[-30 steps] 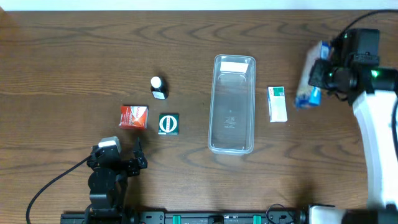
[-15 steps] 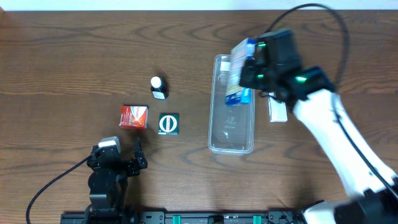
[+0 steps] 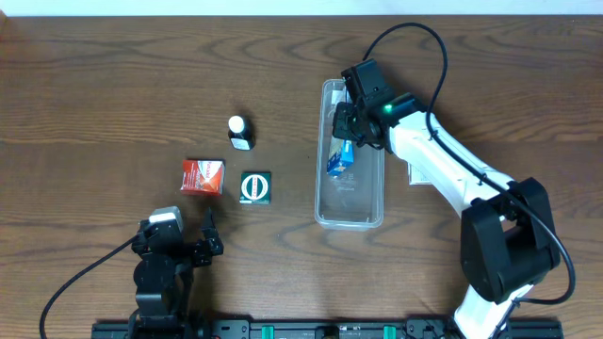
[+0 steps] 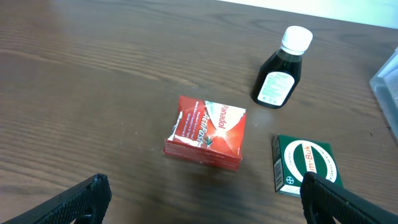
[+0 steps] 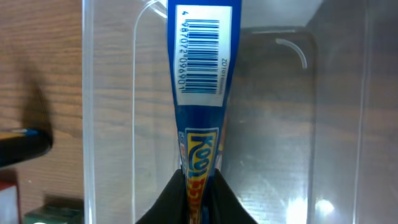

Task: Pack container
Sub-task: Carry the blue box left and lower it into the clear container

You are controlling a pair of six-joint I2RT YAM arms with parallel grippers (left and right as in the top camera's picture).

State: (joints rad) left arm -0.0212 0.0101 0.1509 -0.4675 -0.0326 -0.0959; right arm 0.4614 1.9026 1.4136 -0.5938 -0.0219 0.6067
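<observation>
My right gripper needs to let go of the flat blue packet, held on edge inside the clear plastic container's far half [image 3: 338,138] [image 5: 180,143].
The clear plastic container [image 3: 350,212] lies lengthwise at the table's middle; its walls also show in the right wrist view [image 5: 87,124]. My right gripper [image 3: 350,127] is shut on a flat blue packet [image 3: 340,158] with a barcode [image 5: 199,56] and holds it inside the container's far half. A red Panadol box [image 3: 203,176] [image 4: 206,132], a green box [image 3: 255,187] [image 4: 307,165] and a dark bottle with a white cap [image 3: 239,131] [image 4: 282,76] lie left of the container. My left gripper [image 3: 179,247] [image 4: 205,199] is open and empty near the front edge.
A white and green box [image 3: 420,160] lies right of the container, partly under my right arm. The left arm's cable runs off to the front left.
My right arm has swung left from the table's right side with the blue packet and lowered it into the container. The left arm has not moved.
</observation>
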